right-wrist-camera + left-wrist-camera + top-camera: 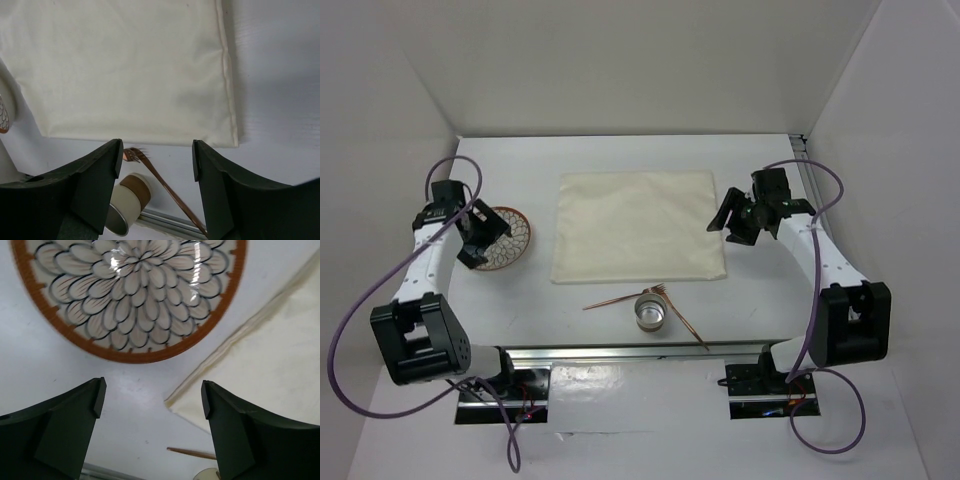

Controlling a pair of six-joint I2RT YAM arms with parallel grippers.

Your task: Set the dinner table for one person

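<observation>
The petal-patterned plate's near-side orange rim [484, 268] [56, 326] is to be gripped next by my left gripper, which should close there on the part away from the cream cloth.
The white dinner table [620, 160] bears a cream cloth [638, 225] in its middle. A round plate [510, 238] with a petal pattern and orange rim lies left of the cloth. My left gripper [486, 240] hovers open and empty over the plate's near side; in the left wrist view the plate [135, 290] lies beyond the gripper [152, 400]. My right gripper [731, 224] is open and empty at the cloth's right edge. A metal cup [650, 312] and copper fork [682, 320] lie near the front; the fork [160, 177] and cup [127, 202] show between my right jaws.
A second thin copper utensil [612, 301] lies left of the cup, also in the left wrist view [192, 453]. A metal rail [640, 350] runs along the table's near edge. White walls enclose the table on the sides and back.
</observation>
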